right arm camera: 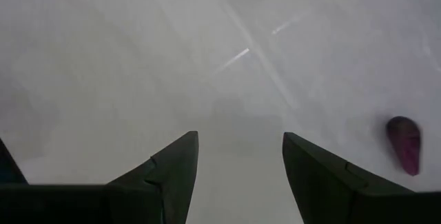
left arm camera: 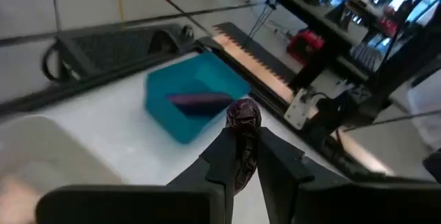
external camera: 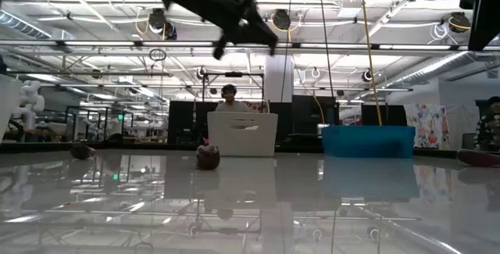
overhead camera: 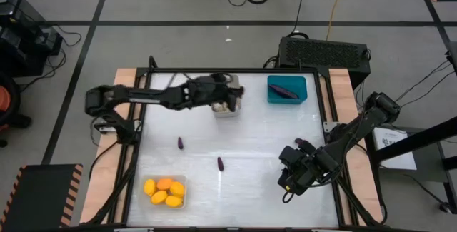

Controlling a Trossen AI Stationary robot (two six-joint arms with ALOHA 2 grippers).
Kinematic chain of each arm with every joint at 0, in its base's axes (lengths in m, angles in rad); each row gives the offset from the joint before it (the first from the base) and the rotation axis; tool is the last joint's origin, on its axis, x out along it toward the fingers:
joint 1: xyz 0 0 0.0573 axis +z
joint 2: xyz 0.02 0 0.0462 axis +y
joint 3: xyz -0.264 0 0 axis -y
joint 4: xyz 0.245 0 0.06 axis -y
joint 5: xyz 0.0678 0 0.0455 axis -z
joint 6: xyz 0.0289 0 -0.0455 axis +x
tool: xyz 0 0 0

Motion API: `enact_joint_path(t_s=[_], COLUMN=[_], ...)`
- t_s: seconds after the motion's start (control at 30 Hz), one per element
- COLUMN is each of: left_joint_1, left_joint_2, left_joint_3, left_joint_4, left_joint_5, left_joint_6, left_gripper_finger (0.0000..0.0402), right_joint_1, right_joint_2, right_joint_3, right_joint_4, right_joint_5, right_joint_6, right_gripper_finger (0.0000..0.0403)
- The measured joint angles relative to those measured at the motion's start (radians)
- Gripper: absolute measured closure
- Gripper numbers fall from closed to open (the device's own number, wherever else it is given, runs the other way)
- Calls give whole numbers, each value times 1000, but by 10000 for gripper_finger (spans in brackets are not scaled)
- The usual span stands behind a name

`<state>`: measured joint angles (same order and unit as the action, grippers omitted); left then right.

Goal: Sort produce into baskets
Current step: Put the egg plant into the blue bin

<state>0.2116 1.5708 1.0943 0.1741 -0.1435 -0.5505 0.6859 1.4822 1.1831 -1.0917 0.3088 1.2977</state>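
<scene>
I should use my left gripper to carry its tiny eggplant, now held above the pale grey bin, away and drop it from the air so it ends up on the white table (overhead camera: 285, 145) beside the tiny eggplant near my right gripper.
My left gripper (overhead camera: 237, 91) hovers above the pale grey bin (overhead camera: 227, 109), which holds whitish bulbs (overhead camera: 220, 106). It is shut on a tiny dark purple eggplant (left arm camera: 242, 122) and shows high up in the low view (external camera: 248, 21). The teal bin (overhead camera: 287, 91) at the far right holds a long eggplant (left arm camera: 200, 101). A clear bin (overhead camera: 166, 192) at the near left holds several yellow and orange fruits. Tiny eggplants lie on the table, one to the left (overhead camera: 180, 143), one in the middle (overhead camera: 221, 163) and one to the right (overhead camera: 303, 143). My right gripper (right arm camera: 240, 160) is open and empty, low over the table's near right (overhead camera: 288, 182). My left gripper pinches the tiny eggplant by its lower half (left arm camera: 241, 156) between its two fingers. The rounded end (left arm camera: 243, 114) sticks out past the fingertips. The fingers point toward the table's right, slanting down. The eggplant is lifted clear, high above the table.
A black perforated box (overhead camera: 325, 50) stands beyond the table's far right corner. In the right wrist view a tiny eggplant (right arm camera: 404, 143) lies beside my right gripper. Bare white table lies between the bins.
</scene>
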Motion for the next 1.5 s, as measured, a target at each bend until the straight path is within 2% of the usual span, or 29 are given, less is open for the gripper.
enact_joint_path(t_s=[0.1, 0.3, 0.53, 0.7, 0.93, 1.13, 1.23, 1.5], left_joint_1=[-5, -5, 5, -3, -4, -11, -19, -39], left_joint_2=[130, 420, 683, 809, 871, 869, 869, 858], left_joint_3=[85, 402, 804, 990, 1041, 1041, 1041, 1041], left_joint_4=[30, 12, -154, -237, -289, -331, -336, -343], left_joint_5=[44, 182, 232, 286, 306, 275, 275, 274], left_joint_6=[-77, -95, -91, -91, -89, 78, 132, 193], left_gripper_finger=[347, 347, 347, 347, 347, 341, 319, 212], right_joint_1=[3, 6, 62, 103, 124, 124, 123, 120], right_joint_2=[-24, -34, -34, -43, -57, -35, -33, -50], right_joint_3=[0, 0, 0, 0, 0, 0, 0, 0], right_joint_4=[-30, -63, -125, -182, -208, -184, -171, -172], right_joint_5=[11, 10, 11, 36, 40, 92, 107, 109], right_joint_6=[-7, -22, 102, 196, 253, 263, 264, 288], right_gripper_finger=[200, 200, 200, 200, 200, 200, 200, 200])
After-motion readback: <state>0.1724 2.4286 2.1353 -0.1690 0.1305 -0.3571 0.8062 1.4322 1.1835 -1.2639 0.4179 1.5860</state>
